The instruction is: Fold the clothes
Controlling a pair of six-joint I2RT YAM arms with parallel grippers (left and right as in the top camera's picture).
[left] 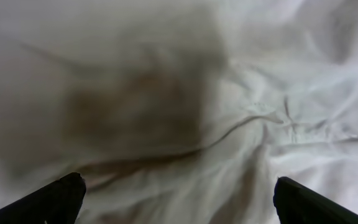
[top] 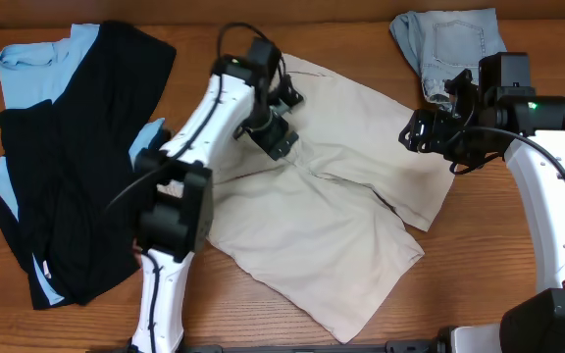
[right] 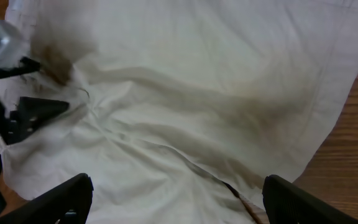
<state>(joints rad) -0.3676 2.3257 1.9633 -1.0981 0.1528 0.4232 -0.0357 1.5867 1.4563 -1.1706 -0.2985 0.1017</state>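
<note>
The khaki shorts' near corner (top: 214,232) is on the side toward the black trousers. My left gripper goes there next and closes on it.
The light-beige khaki shorts (top: 341,216) lie spread across the middle of the table, with one leg toward the front. My left gripper (top: 281,132) is open just above their upper middle; in the left wrist view (left: 178,199) wrinkled beige cloth (left: 241,93) fills the frame between the fingers. My right gripper (top: 422,132) is open above the shorts' right edge, and its wrist view (right: 176,196) shows the beige cloth (right: 197,81) below. Black trousers (top: 77,167) lie over a light-blue shirt (top: 42,64) at the left. Faded denim shorts (top: 449,44) lie at the back right.
Bare wooden table (top: 479,284) shows at the front right and along the back edge. My left arm (top: 189,147) crosses between the black trousers and the khaki shorts. The left gripper also shows in the right wrist view (right: 17,109).
</note>
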